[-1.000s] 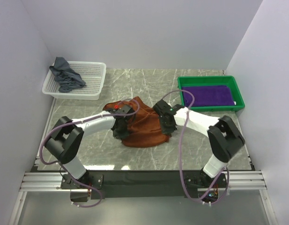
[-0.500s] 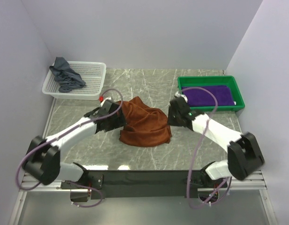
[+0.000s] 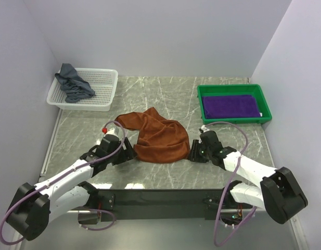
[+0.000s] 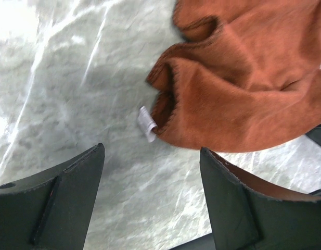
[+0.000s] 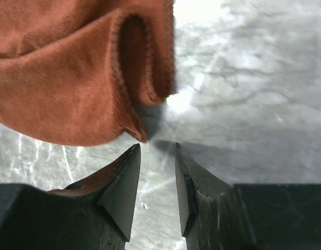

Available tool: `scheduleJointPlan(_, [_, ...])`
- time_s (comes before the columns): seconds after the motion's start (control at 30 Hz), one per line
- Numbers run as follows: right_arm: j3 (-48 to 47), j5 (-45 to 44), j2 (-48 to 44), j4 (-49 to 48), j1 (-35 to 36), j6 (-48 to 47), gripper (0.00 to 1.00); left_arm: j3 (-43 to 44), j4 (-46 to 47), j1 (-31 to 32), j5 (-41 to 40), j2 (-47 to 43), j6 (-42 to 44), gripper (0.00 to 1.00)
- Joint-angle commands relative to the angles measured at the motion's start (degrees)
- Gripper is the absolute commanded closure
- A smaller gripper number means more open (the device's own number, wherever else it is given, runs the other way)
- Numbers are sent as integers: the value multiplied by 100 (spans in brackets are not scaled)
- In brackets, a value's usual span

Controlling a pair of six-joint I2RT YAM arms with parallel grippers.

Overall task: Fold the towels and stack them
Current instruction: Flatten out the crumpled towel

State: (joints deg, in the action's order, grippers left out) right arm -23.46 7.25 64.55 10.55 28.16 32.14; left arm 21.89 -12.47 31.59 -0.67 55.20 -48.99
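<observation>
The corner of the rust-brown towel is just past the narrow fingers of my right gripper, so next I move them around that corner (image 5: 135,125) and close them on it before I spread the towel.
A rust-brown towel (image 3: 159,138) lies crumpled in a heap on the marble table, held by neither gripper. My left gripper (image 3: 128,152) sits low at its near-left edge, jaws wide open and empty; in the left wrist view (image 4: 151,150) the towel's hem (image 4: 243,88) and a white label (image 4: 146,123) lie just ahead of the fingertips. My right gripper (image 3: 194,153) is at the near-right corner, open by a narrow gap with nothing in it; in the right wrist view (image 5: 157,147) a towel corner (image 5: 72,78) lies just beyond its tips. A purple towel (image 3: 230,105) lies folded flat. A grey-blue towel (image 3: 72,83) is bunched up.
The green tray (image 3: 264,99) holding the purple towel stands at the back right. The white mesh basket (image 3: 103,86) with the grey-blue towel stands at the back left. Walls close in the table on three sides.
Both grippers opened and let go of the rust-brown towel, then drew back and down toward the near edge. The towel dropped and settled in a heap.
</observation>
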Motion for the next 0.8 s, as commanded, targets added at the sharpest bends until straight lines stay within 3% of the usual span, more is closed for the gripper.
scheduleJointPlan(0.0, [0,408,214,-851,-39,12,60,-36,640,13,84,-141,-49,20])
scheduleJointPlan(0.4, [-62,523,673,-1046,-39,-41,62,-168,983,14,84,333,-67,22])
scheduleJointPlan(0.5, [-88,594,507,-915,-39,-50,72,-132,983,14,84,360,-49,23])
scheduleJointPlan(0.53, [-106,620,418,-836,-39,-59,84,-124,983,13,84,369,-40,24])
scheduleJointPlan(0.6, [-289,690,112,-460,-47,-59,97,-115,983,22,102,377,-23,24])
scheduleJointPlan(0.77, [-1159,743,-487,526,-39,-6,100,-141,1053,22,163,448,-23,30])
